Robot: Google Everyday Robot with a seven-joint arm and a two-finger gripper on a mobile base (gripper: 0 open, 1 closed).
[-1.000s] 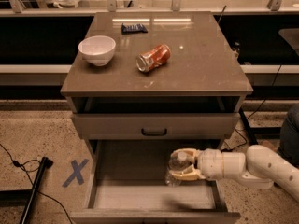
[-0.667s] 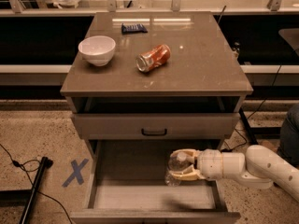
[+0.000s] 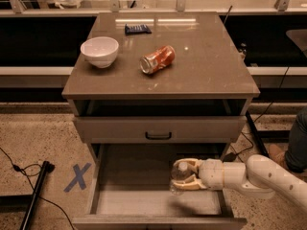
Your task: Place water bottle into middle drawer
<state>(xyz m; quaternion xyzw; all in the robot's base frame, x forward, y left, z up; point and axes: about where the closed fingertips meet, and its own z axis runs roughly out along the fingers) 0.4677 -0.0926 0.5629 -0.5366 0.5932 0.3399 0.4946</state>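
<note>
I should lower the water bottle, now held just above that drawer, and let go of it on the middle drawer's pale bottom, toward its front edge (image 3: 177,195), with my gripper.
The water bottle (image 3: 178,177) is a small clear plastic bottle with a white cap, held upright over the right part of the open middle drawer (image 3: 144,202). My gripper (image 3: 184,175) reaches in from the right on a cream arm and is shut on the bottle, one finger behind it and one in front. The bottle's base hangs a little above the drawer's pale floor. The drawer is pulled out wide below the cabinet.
The cabinet top (image 3: 211,66) bears a white bowl (image 3: 100,51), a red soda can (image 3: 157,59) lying on its side and a dark blue packet (image 3: 137,29). A grey drawer front with a black handle (image 3: 158,136) sits above. A blue X (image 3: 77,177) and a black pole (image 3: 34,193) lie on the floor at left.
</note>
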